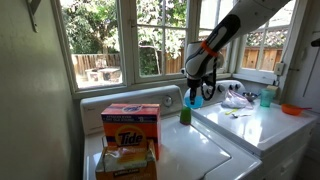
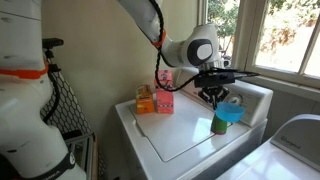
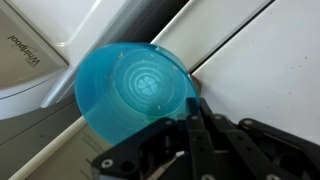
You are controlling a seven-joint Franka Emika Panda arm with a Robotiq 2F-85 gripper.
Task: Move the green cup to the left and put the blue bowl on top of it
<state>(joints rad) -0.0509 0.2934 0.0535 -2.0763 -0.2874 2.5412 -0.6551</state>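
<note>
My gripper is going to place the blue bowl on the green cup's top (image 1: 187, 105). It will let go there, near the back edge of the white washer.
The blue bowl (image 2: 231, 113) is held, a little tilted, over the dark green cup (image 2: 219, 125) at the back edge of the white washer top (image 2: 175, 140). In an exterior view the bowl (image 1: 197, 101) is just above and beside the green cup (image 1: 185, 115). My gripper (image 2: 213, 97) comes down from above and is shut on the bowl's rim. In the wrist view the bowl (image 3: 135, 85) fills the middle, with my fingertips (image 3: 193, 108) pinched on its near edge. The bowl hides the cup in that view.
An orange Tide detergent box (image 1: 130, 125) stands on the washer near the wall and shows in both exterior views (image 2: 165, 92). On the second machine are a teal cup (image 1: 265, 97), an orange bowl (image 1: 291, 109) and a clear plastic bag (image 1: 237, 100). Windows run behind.
</note>
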